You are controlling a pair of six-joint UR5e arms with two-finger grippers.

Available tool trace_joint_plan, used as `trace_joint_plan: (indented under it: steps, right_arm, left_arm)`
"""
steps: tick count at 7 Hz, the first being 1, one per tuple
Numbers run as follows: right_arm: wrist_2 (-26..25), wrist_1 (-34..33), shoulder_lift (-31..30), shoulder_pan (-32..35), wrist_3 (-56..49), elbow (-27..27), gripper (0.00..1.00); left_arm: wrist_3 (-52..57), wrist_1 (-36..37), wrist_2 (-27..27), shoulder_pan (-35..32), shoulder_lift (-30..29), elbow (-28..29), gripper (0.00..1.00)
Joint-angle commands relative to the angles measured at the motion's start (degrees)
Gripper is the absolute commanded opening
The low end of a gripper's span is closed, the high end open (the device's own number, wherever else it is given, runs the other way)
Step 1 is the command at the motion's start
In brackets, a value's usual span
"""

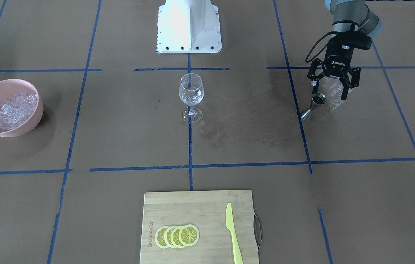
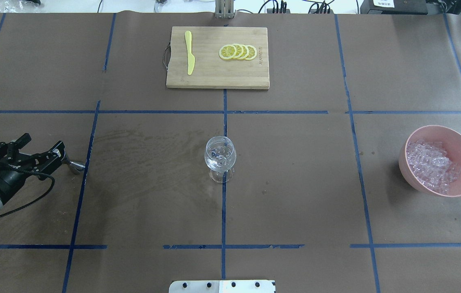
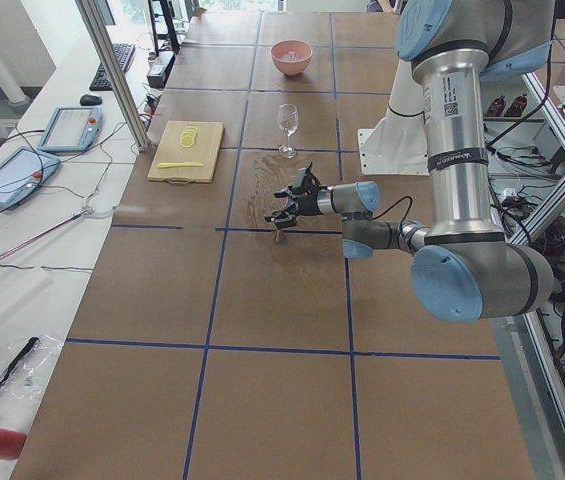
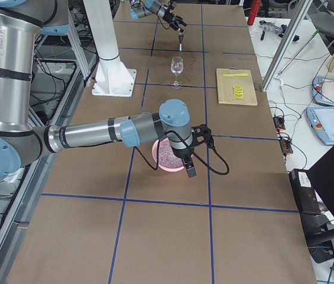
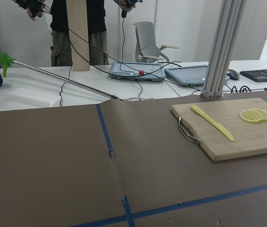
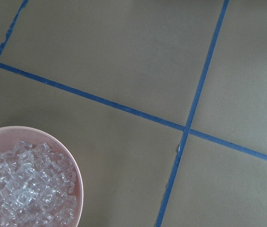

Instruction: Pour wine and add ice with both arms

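Note:
I should close my left gripper on the narrow middle (image 1: 312, 107) of the small metal jigger, just below its upper cup.
A clear stemmed wine glass (image 1: 191, 91) (image 2: 220, 156) stands upright at the table's middle; I cannot make out wine in it. The ice (image 1: 13, 110) (image 2: 431, 165) (image 6: 27, 189) is heaped in a pink bowl (image 1: 37, 117). My left gripper (image 1: 330, 91) (image 2: 43, 143) hangs open, fingers spread wide, just over a small metal jigger (image 1: 312, 107) (image 2: 75, 164) on the table. My right gripper (image 4: 188, 163) shows only in the exterior right view, held up well above the table, off to the side of the bowl; I cannot tell if it is open or shut.
A wooden cutting board (image 1: 178, 205) (image 2: 214, 77) with lemon slices (image 1: 177, 236) and a yellow knife (image 1: 233, 234) lies on the operators' side. The white base block (image 1: 189, 25) stands behind the glass. People and tablets stand beyond the table edge in the left wrist view.

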Motion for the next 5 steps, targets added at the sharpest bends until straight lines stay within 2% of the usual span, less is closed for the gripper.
trace_joint_plan:
  steps: [1,2,5]
  right_arm:
    - [0.0,0.0,-0.25,0.0,0.0,0.01,1.0]
    - [0.0,0.0,-0.16,0.0,0.0,0.01,1.0]
    - [0.0,0.0,-0.25,0.0,0.0,0.01,1.0]
  left_arm:
    - [-1.73,-0.03,8.16,5.01,-2.04,3.15,0.99]
    - [-1.73,-0.12,10.89,6.42,-3.71,5.51,0.99]
    - [-4.08,-0.38,11.35,6.87,-6.62,11.92,0.99]
